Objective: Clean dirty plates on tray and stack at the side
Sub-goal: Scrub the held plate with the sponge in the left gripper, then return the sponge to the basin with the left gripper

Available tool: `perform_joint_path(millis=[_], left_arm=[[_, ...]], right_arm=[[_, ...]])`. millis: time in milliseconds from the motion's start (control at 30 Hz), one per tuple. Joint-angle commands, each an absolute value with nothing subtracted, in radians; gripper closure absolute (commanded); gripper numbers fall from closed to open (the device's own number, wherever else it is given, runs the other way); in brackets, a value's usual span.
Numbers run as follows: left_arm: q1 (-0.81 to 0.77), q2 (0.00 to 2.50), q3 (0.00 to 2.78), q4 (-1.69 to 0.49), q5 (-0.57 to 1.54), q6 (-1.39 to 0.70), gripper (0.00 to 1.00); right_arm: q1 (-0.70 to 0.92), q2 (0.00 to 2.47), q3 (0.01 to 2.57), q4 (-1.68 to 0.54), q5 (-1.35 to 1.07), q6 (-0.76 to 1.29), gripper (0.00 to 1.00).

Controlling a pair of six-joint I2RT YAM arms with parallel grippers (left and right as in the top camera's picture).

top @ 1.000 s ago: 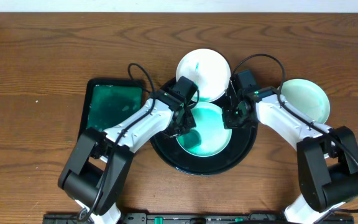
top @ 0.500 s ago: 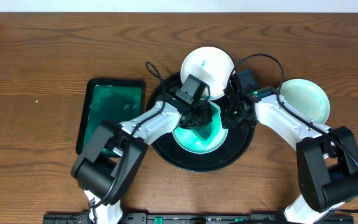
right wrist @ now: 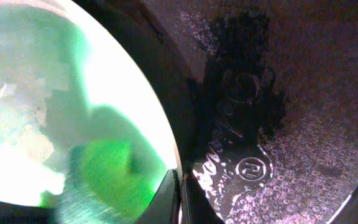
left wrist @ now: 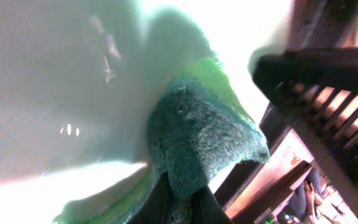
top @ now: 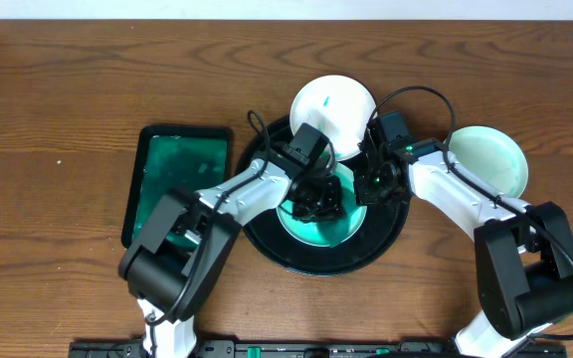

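Note:
My left gripper is to let go of the green sponge in the near end of the dark-green rectangular tray [top: 175,228].
A teal-smeared plate [top: 311,227] lies in the round black tray [top: 371,242]. My left gripper [top: 318,202] is shut on a green sponge [left wrist: 197,137] and presses it onto the plate's [left wrist: 55,74] inner surface. My right gripper [top: 369,189] is shut on that plate's right rim [right wrist: 174,163], one finger inside and one outside. A white plate [top: 333,102] with one small teal mark rests at the tray's far rim. A pale mint plate [top: 487,159] sits on the table to the right. In the right wrist view the sponge [right wrist: 104,168] shows as a green blur on the plate [right wrist: 55,93].
A dark-green rectangular tray [top: 177,179] with teal liquid lies on the table left of the black tray. The black tray's textured floor [right wrist: 291,93] lies just right of the clamped rim. Both arms' cables arch over the tray's far side.
My left gripper has carried the sponge rightward from the plate's left edge to its front right rim. The right gripper has kept its hold on the rim.

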State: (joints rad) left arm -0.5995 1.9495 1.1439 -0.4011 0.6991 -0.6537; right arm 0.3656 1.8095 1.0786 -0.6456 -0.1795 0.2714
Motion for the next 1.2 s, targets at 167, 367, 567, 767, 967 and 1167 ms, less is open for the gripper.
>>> perform_joint_path(millis=[167,367,567,767,967,1167], left_arm=[[-0.510,1.792,1.114,-0.614,0.433,-0.611,0.93],[-0.371,1.477,1.114,-0.669,0.397,-0.540,0.93],[-0.171,1.336,1.114,-0.878,0.025,-0.534,0.93],[0.004,1.397,1.056,-0.899,-0.113,-0.534,0.93],[0.068,1.534,1.036,-0.848,-0.112,-0.526,0.93],[0.069,1.551,1.039,-0.852,-0.043,-0.480,0.75]], right_arm=[[0.361,1.813,1.082,-0.638,-0.158,0.284,0.99],[0.361,1.813,1.082,-0.639,-0.158,0.283,0.99],[0.362,1.813,1.082,-0.639,-0.171,0.175,0.99],[0.364,1.836,1.079,-0.612,-0.192,0.125,0.87],[0.364,1.896,1.071,-0.583,-0.192,0.141,0.99],[0.366,1.871,1.078,-0.603,-0.189,0.135,0.99]])
